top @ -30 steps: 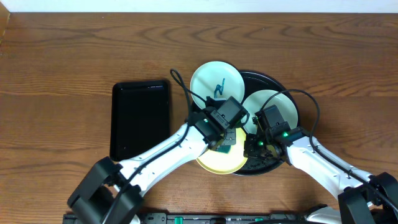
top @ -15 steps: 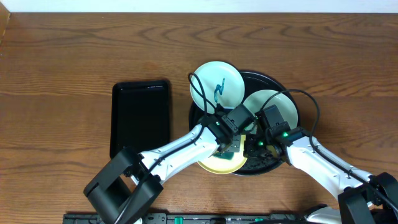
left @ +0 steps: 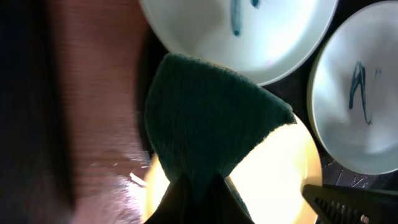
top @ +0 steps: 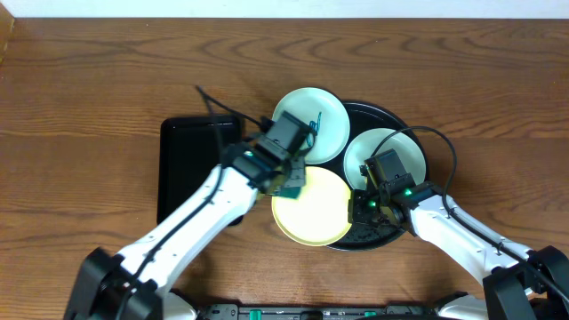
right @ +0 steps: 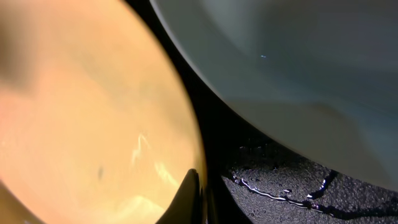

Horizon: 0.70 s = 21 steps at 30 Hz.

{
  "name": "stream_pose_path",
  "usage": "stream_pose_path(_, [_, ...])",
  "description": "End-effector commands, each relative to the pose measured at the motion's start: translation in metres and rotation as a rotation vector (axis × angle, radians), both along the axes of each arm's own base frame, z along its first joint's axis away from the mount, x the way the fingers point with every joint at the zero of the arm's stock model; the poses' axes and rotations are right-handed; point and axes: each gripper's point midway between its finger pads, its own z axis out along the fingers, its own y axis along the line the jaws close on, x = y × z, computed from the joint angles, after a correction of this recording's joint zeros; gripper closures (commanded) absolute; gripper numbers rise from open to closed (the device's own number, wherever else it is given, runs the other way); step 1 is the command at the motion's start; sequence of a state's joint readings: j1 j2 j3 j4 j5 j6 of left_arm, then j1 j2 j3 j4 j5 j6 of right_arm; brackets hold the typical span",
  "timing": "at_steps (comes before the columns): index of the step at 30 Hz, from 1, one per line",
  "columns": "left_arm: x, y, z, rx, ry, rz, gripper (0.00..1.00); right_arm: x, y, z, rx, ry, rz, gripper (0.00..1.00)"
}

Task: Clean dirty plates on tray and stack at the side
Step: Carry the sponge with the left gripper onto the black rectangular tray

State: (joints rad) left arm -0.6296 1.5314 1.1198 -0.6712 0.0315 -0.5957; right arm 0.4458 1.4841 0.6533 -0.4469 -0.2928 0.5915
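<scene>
I have a place for the dark green sponge in the rectangular black tray [top: 213,178], toward the round black tray. Next, I put the sponge down there with my left gripper.
The pale yellow plate [top: 313,209] lies at the front left of the round black tray [top: 391,233], its face unmarked. My right gripper [top: 364,206] is shut on its right rim, one finger [right: 189,196] lying over the edge. Both mint plates carry teal scribbles: one [top: 313,123] at the tray's back left, the other [top: 384,153] at its back right. My left gripper [top: 289,182] is shut on a dark green sponge [left: 205,118], which hangs above the yellow plate's [left: 280,165] upper left edge.
A rectangular black tray [top: 191,169] lies on the wooden table left of the plates, partly under my left arm. The round tray's floor [right: 280,183] looks wet and speckled. Cables loop over both wrists.
My left gripper has carried the sponge off the middle of the yellow plate, up and to the left. The right gripper has stayed on the plate's rim.
</scene>
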Motion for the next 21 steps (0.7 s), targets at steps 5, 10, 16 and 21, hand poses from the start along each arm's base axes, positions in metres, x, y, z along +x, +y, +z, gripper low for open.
stream_pose_path(5, [0.023,0.071,0.022,0.037,-0.020,0.097,0.92,-0.001,0.000,-0.003,0.000,0.004,0.007,0.99])
stream_pose_path(10, [0.035,0.118,0.014,0.076,0.000,0.164,0.93,0.013,0.005,0.001,0.013,-0.068,0.017,0.99])
stream_pose_path(16, [0.038,0.158,0.002,0.095,0.052,0.270,0.92,0.027,-0.008,0.000,-0.072,-0.141,0.016,0.99])
stream_pose_path(21, [0.038,0.176,-0.006,0.101,0.080,0.322,0.92,0.041,-0.010,0.009,-0.107,-0.214,0.056,0.99])
